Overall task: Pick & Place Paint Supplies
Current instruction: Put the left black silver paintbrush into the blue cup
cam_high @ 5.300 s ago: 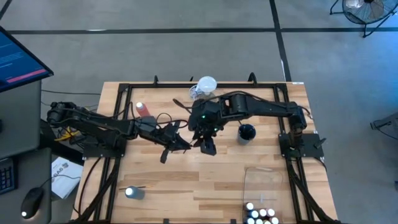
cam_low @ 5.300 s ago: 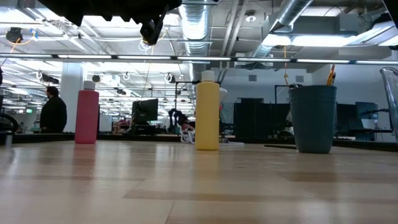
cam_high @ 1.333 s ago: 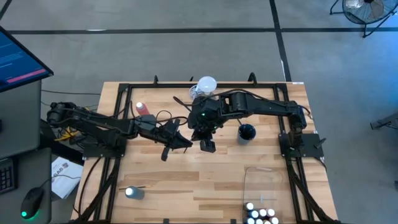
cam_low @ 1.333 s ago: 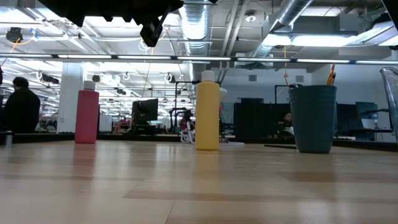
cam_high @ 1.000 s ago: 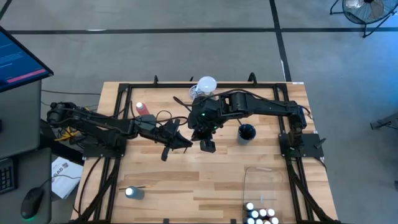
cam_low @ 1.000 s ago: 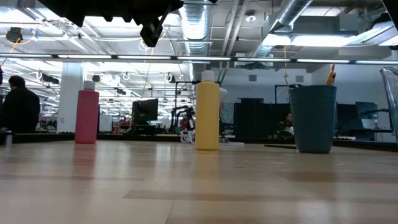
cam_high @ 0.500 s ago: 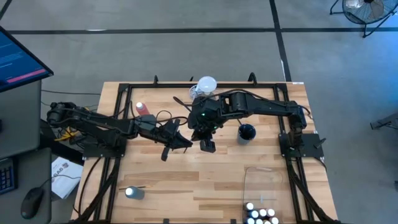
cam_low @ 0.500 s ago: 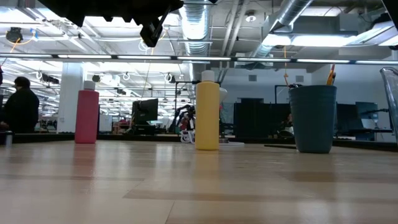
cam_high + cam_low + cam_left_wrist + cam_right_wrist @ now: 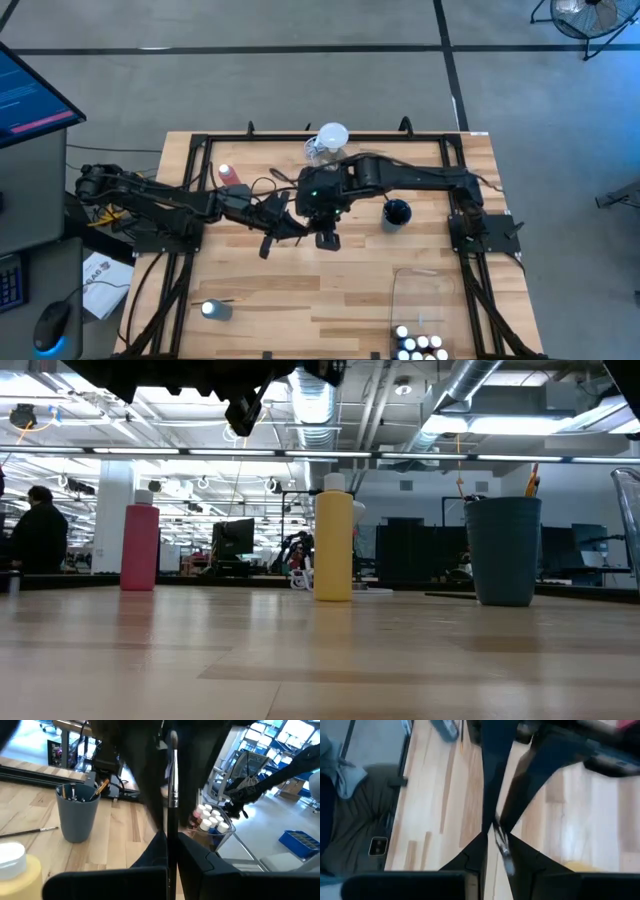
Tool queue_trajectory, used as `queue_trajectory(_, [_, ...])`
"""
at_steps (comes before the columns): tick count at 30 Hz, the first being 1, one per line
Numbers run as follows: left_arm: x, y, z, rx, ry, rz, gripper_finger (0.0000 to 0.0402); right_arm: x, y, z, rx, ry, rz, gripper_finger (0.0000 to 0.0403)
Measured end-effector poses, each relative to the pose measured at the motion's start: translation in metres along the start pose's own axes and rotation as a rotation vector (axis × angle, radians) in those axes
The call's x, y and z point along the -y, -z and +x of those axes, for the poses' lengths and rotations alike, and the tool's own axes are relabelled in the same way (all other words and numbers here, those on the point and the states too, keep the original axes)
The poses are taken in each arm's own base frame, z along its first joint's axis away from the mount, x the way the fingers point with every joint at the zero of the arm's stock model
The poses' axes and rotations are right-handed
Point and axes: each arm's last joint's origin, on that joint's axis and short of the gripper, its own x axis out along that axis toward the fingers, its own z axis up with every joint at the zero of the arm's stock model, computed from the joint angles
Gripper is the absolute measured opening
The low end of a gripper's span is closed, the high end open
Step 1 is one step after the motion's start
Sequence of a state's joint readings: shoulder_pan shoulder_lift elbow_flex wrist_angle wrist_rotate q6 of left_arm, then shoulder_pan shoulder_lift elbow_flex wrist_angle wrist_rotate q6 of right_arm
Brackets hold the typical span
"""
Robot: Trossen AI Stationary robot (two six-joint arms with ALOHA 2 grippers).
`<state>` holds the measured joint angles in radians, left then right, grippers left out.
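Note:
The brush's ferrule leans far back inside my right gripper's fingers, so my right gripper needs to open, move back and grab the ferrule (image 9: 173, 782) with the ends of its fingers.
A thin dark paintbrush (image 9: 173, 780) with a metal ferrule stands nearly upright above the table's middle. My left gripper (image 9: 298, 230) reaches in level from the left and is shut on it. My right gripper (image 9: 325, 240) slants down from above right. Its fingers lie along the brush's upper part and its tips close in beside the left gripper's tips. A yellow squeeze bottle (image 9: 333, 540) and a pink-red one (image 9: 140, 548) stand on their bases on the table. The high view hides the yellow one under my right arm. My left gripper pinches the brush's handle (image 9: 168, 851) between its two fingertips, coming level from the table's left, across the brush. The brush rises from the tips, bristle end up, clear of the table. My right gripper closes on the brush's shaft (image 9: 496, 834) from above, slanting down. Its fingers lie along the brush, with the ferrule (image 9: 504, 851) back between them.
A blue-grey cup (image 9: 397, 212) holding brushes stands right of the grippers. A clear bin (image 9: 420, 290) with small white-capped bottles sits at the near right. A clear jug (image 9: 328, 138) stands at the far edge, and a white-capped bottle (image 9: 212, 309) at the near left. One brush (image 9: 25, 832) lies loose beside the cup.
My right gripper has come down and a little toward the table's left edge, closer to my left gripper, within the last half second. It shows in the low view's top edge only now.

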<state>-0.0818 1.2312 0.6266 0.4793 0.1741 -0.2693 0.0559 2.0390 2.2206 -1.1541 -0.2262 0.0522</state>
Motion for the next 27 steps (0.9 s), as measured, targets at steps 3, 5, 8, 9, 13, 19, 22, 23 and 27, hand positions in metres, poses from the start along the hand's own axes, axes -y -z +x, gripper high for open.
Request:
queue_trajectory(3, [0.0,0.002,0.0,-0.015,-0.003,-0.002,0.0,0.003,0.002,0.006,-0.027,-0.01,0.011,0.0054])
queue_trajectory(5, [0.0,0.001,0.0,-0.006,-0.001,0.0,0.0,0.002,0.002,0.002,-0.022,-0.01,0.01,0.0054])
queue_trajectory(8, [0.0,0.0,0.0,-0.005,-0.002,0.001,0.0,0.001,0.001,-0.002,-0.011,-0.01,0.008,0.0054])
queue_trajectory(9, [0.0,0.0,0.0,-0.005,-0.002,0.001,0.0,0.001,0.0,-0.005,-0.012,-0.009,0.008,0.0054])
queue_trajectory(13, [0.0,0.0,0.0,-0.003,-0.001,0.001,0.0,-0.003,-0.005,-0.019,0.034,-0.011,-0.004,0.0054])
queue_trajectory(19, [0.0,0.0,0.0,-0.007,-0.002,0.0,0.0,-0.004,-0.006,-0.022,0.04,-0.011,-0.005,0.0054])
queue_trajectory(22, [0.0,0.0,0.0,-0.007,-0.002,-0.001,0.0,-0.004,-0.004,-0.022,0.025,-0.012,0.0,0.0054])
queue_trajectory(23, [0.0,0.0,0.0,-0.007,-0.002,0.0,0.0,-0.004,-0.004,-0.022,0.02,-0.012,0.004,0.0056])
queue_trajectory(27, [0.0,0.0,0.0,-0.008,-0.003,0.0,0.0,-0.004,-0.003,-0.022,0.006,-0.011,0.03,0.0074])
